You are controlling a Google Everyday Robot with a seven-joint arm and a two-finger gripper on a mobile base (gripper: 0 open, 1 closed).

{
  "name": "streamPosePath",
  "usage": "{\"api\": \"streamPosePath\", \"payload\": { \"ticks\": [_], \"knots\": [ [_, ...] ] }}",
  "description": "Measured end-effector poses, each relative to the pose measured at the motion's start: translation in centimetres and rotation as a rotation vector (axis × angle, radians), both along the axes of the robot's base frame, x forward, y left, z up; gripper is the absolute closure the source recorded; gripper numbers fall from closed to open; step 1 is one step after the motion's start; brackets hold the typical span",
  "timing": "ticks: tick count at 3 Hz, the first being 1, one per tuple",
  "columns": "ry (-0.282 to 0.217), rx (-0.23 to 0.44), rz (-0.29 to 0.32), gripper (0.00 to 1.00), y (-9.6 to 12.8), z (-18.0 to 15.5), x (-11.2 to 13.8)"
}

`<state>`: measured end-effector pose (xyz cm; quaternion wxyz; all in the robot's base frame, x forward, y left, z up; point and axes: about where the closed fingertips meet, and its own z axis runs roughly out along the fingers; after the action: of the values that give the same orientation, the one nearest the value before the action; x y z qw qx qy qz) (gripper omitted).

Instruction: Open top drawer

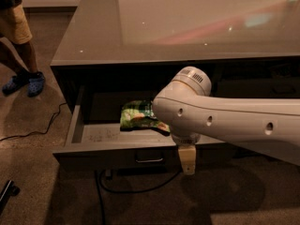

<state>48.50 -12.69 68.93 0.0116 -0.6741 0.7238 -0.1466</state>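
My gripper needs to lift, as it hangs outside the part-open drawer beside the drawer's pull, and then pull the drawer out by its front's top edge [168, 148].
The top drawer [112, 156] stands pulled out from under the grey counter. Its dark front carries a small rectangular pull [150, 158], and its lighter grey tray [98, 133] shows inside. A green snack bag [135, 116] lies in the tray towards the back. My white arm [225, 121] reaches in from the right and crosses the right part of the drawer. My gripper [187, 159] hangs down from the wrist just in front of the drawer front, right of the pull. The drawer's right side is hidden behind the arm.
The glossy grey countertop [187, 22] lies above the drawer. A person's legs with blue shoes [28, 81] stand at the far left. Black cables [133, 189] run over the floor below the drawer and to the left. A dark object [6, 194] lies at the bottom left.
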Motion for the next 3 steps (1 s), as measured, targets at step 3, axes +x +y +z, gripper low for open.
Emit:
{"api": "streamPosePath", "payload": {
  "ticks": [3],
  "knots": [
    [-0.058, 0.147, 0.061, 0.00, 0.2, 1.1, 1.8]
  ]
}}
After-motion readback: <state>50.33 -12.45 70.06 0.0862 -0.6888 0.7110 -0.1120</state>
